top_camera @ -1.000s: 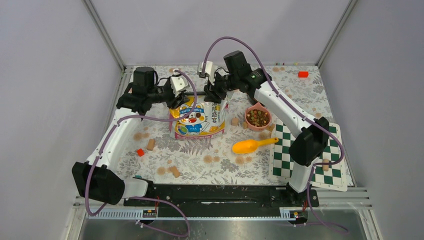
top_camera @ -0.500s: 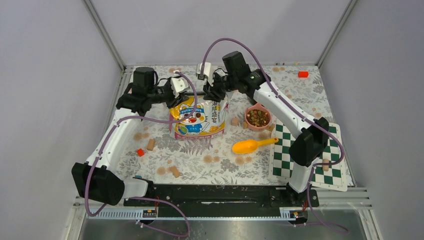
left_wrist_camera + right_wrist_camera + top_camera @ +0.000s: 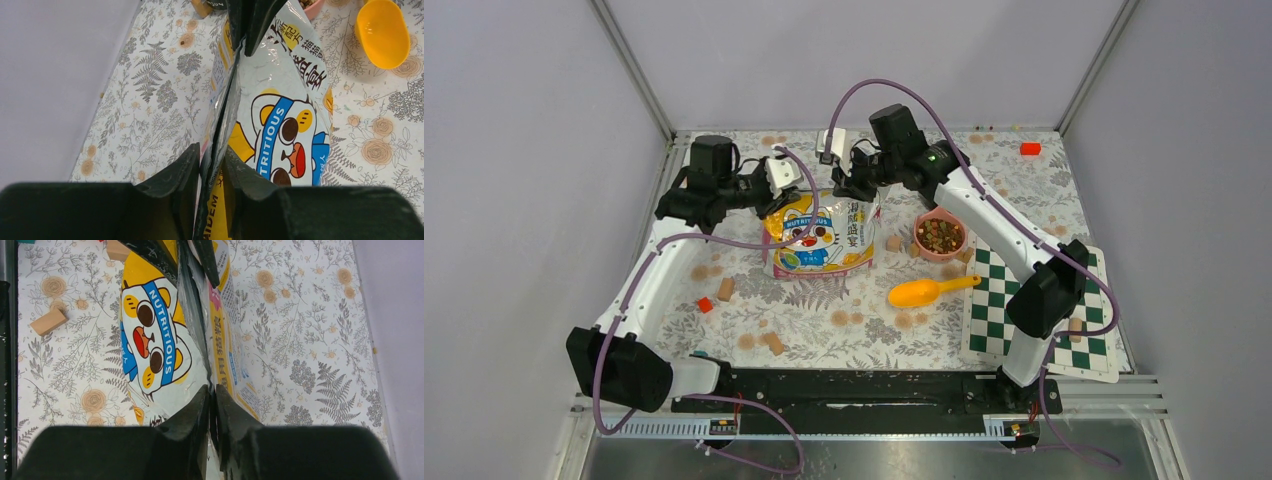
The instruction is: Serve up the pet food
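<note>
The bag's opening still has a narrow gap between my grippers, so my right gripper needs to pinch the bag's edge [image 3: 202, 307] next to my left gripper, then slide back along toward the bag's corner.
The pet food [image 3: 940, 235], small brown and reddish kibble, fills a pink bowl [image 3: 921, 245] right of centre. A glossy yellow, white and pink bag with a cartoon cat [image 3: 819, 236] stands upright on the table. My left gripper [image 3: 776, 192] is open around the bag's top left corner; the bag's edge [image 3: 220, 125] runs between its fingers [image 3: 212, 159]. My right gripper [image 3: 856, 189] is shut on the top right corner; in the right wrist view [image 3: 212, 392] the bag [image 3: 165, 335] hangs below. A yellow scoop [image 3: 924, 292] lies empty in front of the bowl.
Tan wooden cubes [image 3: 725, 289] and a small red block [image 3: 705, 305] lie scattered on the floral cloth. A green and white chessboard [image 3: 1034, 300] lies at the right. A red block [image 3: 1029, 148] sits at the far right corner. Grey walls close in the table.
Only my right gripper keeps hold of its top corner of the bag, while the left one's fingers stand apart around the edge; the bag has shifted slightly and its top looks a little more taut. The right arm's elbow has moved a bit.
</note>
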